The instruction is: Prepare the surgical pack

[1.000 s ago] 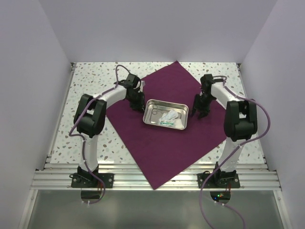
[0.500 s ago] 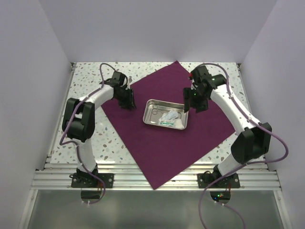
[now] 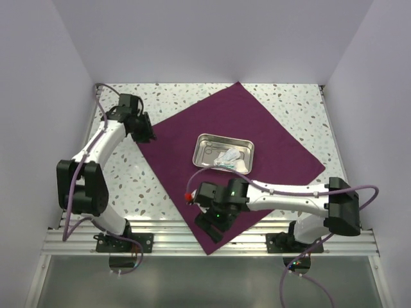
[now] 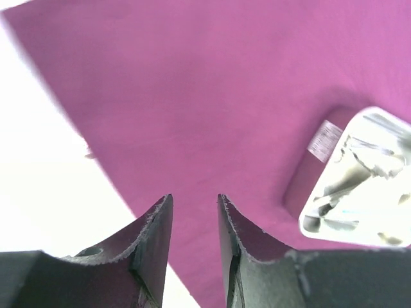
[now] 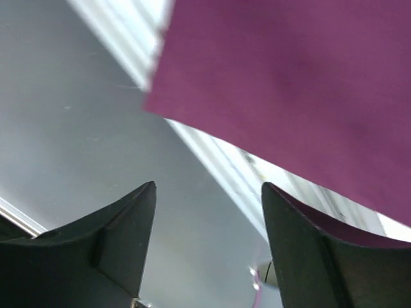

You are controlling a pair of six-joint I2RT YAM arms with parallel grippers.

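Next, my right gripper grasps the purple cloth by the cloth's near corner [image 3: 208, 252] [image 5: 150, 106], the one that is hanging over the aluminium rail.
The surgical pack is a deep purple cloth [image 3: 192, 179] spread flat as a diamond, with a metal tray [image 3: 244, 144] holding small instruments and white gauze at its middle. My left gripper [image 3: 146, 133] hovers over the cloth's left corner. In the left wrist view its jaws [image 4: 194, 200] stand slightly apart with nothing between them, above the cloth [image 4: 212, 96], and the tray [image 4: 379, 128] is at the right. My right gripper [image 3: 210, 230] is over the cloth's near corner. In the right wrist view it [image 5: 209, 186] is wide open and empty, with the cloth's corner [image 5: 289, 77] above it.
The speckled tabletop [image 3: 122, 186] is bare left of the cloth. An aluminium rail [image 3: 160, 239] runs along the near edge, and the cloth's near corner hangs over it. White walls close in the left, back and right sides.
My left gripper has moved left from beside the tray to the cloth's left corner. My right arm has swung from the tray's right side down to the cloth's near corner.
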